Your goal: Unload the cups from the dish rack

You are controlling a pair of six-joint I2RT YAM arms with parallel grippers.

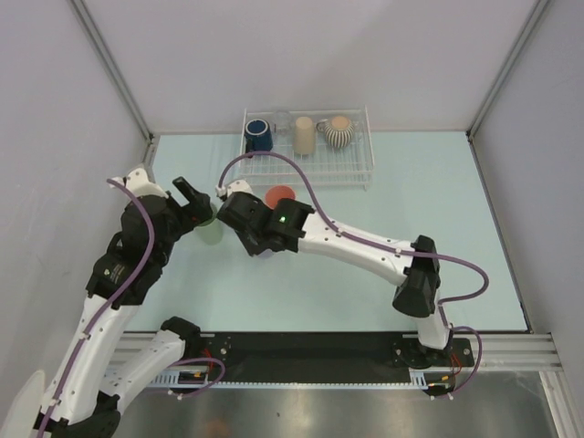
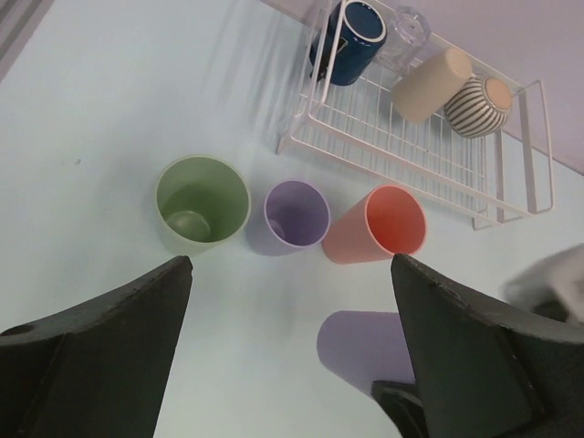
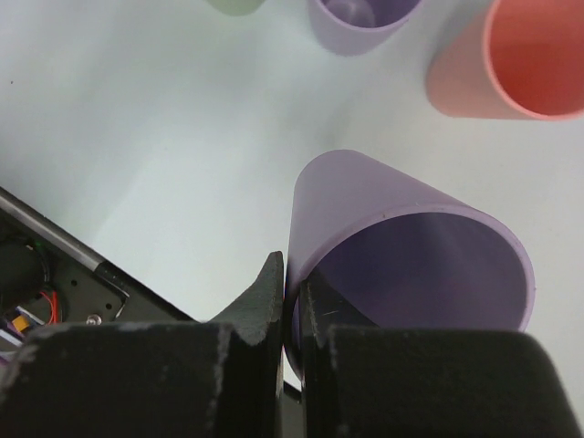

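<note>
Next, my right gripper sets the second lavender cup down on the table (image 1: 254, 250) (image 3: 308, 139) just in front of the lavender cup in the row.
The white wire dish rack (image 1: 356, 173) stands at the back and holds a navy mug (image 1: 258, 135), a clear cup (image 1: 281, 119), a tan cup (image 1: 304, 134) and a ribbed beige mug (image 1: 339, 130). In front of it a pale green cup (image 2: 202, 201), a lavender cup (image 2: 296, 216) and a salmon-pink cup (image 2: 379, 224) stand upright in a row on the table. My right gripper (image 3: 294, 274) is shut on the rim of a second lavender cup (image 3: 401, 246), which tilts low over the table nearer than the row. My left gripper (image 2: 292, 265) hangs open and empty, above the table just in front of the row.
The right arm (image 1: 365, 246) stretches across the middle of the pale blue table (image 1: 456, 228) from its base at the right. Grey walls close in the left, back and right sides. The black base rail (image 1: 301, 351) runs along the near edge.
</note>
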